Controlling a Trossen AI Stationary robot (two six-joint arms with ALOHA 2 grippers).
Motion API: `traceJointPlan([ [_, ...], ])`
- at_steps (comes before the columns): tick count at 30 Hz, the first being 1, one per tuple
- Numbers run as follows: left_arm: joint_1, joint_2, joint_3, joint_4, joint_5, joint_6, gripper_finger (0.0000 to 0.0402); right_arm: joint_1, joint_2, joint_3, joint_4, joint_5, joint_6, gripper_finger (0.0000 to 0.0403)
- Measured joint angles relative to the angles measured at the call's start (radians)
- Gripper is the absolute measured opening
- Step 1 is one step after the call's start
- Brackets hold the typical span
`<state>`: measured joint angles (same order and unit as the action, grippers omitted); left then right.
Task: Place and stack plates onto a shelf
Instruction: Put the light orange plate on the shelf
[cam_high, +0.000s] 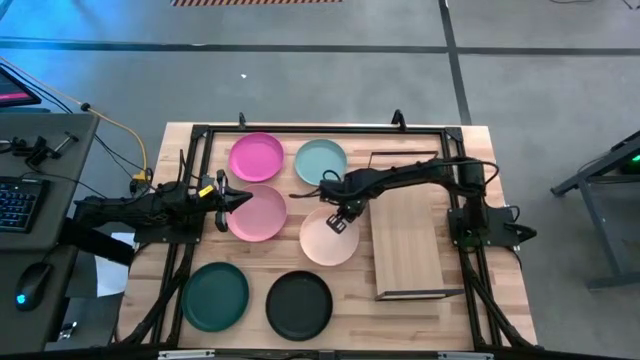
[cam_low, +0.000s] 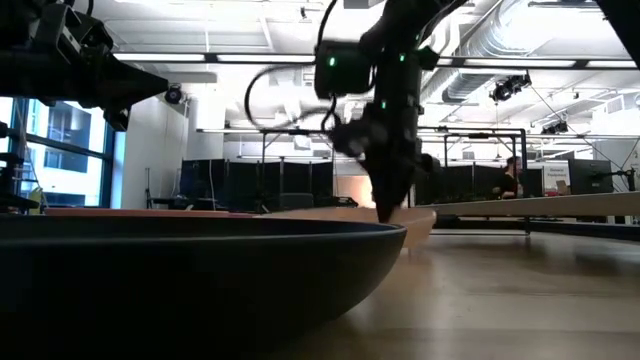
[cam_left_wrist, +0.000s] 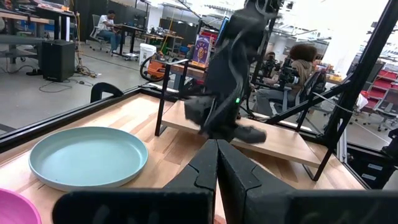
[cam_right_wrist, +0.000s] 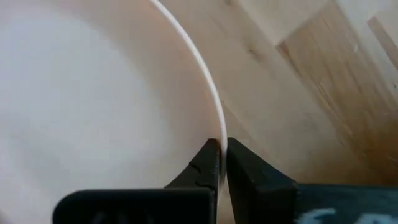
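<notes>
The robot's right gripper should set the cream-peach plate, which is still on the table, down on the far end of the light-wood shelf (cam_high: 398, 200).
Six plates lie on the table in the high view: magenta (cam_high: 255, 157), pale teal (cam_high: 321, 162), light pink (cam_high: 257, 212), cream-peach (cam_high: 329, 240), dark green (cam_high: 215, 296) and black (cam_high: 299, 304). The light-wood shelf (cam_high: 407, 240) sits just right of the cream-peach plate. My right gripper (cam_high: 340, 222) is down at that plate's far rim, shut on it. My left gripper (cam_high: 240, 198) is shut and hovers over the light pink plate's left edge, raised above the table. Its wrist view shows the teal plate (cam_left_wrist: 87, 155) ahead. My right gripper (cam_right_wrist: 222, 144) pinches the cream-peach plate's rim (cam_right_wrist: 217, 124) at the plate's far side, one finger inside the plate and one outside. The fingers (cam_low: 388, 205) come down from above. Whether the plate is lifted off the table I cannot tell.
The shelf's black wire frame (cam_high: 405, 153) stands at its far end and another (cam_high: 420, 294) at its near end. The black plate (cam_low: 200, 270) fills the low view's foreground. A black rail frame (cam_high: 200, 135) borders the tabletop. People sit at desks in the room beyond.
</notes>
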<state>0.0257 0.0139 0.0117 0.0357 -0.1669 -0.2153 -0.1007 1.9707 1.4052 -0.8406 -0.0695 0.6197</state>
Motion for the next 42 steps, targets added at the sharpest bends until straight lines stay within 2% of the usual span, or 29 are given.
traceJointPlan([
  [6, 0.000, 0.000, 0.000, 0.000, 0.000, 0.000, 0.0000, -0.033, -0.110, 0.000, 0.025, -0.084, -0.105, 0.0001],
  [11, 0.000, 0.000, 0.000, 0.000, 0.000, 0.000, 0.0000, -0.057, -0.212, 0.000, -0.038, -0.145, -0.173, 0.0000],
  [15, 0.000, 0.000, 0.000, 0.000, 0.000, 0.000, 0.0000, -0.067, -0.290, -0.002, -0.151, -0.132, -0.223, 0.0000],
  [18, 0.000, 0.000, 0.000, 0.000, 0.000, 0.000, 0.0000, -0.077, -0.369, -0.074, -0.183, -0.104, -0.217, 0.0000],
  [24, 0.000, 0.000, 0.000, 0.000, 0.000, 0.000, 0.0000, -0.120, -0.621, -0.385, -0.179, -0.085, -0.014, 0.0000],
  [29, 0.000, 0.000, 0.000, 0.000, 0.000, 0.000, 0.0000, -0.145, -0.891, -0.579, -0.158, 0.015, 0.201, 0.0000],
  [33, 0.000, 0.000, 0.000, 0.000, 0.000, 0.000, 0.0000, -0.188, -1.056, -0.712, -0.157, 0.096, 0.425, 0.0000],
  [37, 0.000, 0.000, 0.000, 0.000, 0.000, 0.000, 0.0000, -0.206, -1.142, -0.817, -0.149, 0.131, 0.570, 0.0000],
  [42, 0.000, 0.000, 0.000, 0.000, 0.000, 0.000, 0.0000, -0.218, -1.159, -0.872, -0.113, 0.174, 0.625, 0.0000],
])
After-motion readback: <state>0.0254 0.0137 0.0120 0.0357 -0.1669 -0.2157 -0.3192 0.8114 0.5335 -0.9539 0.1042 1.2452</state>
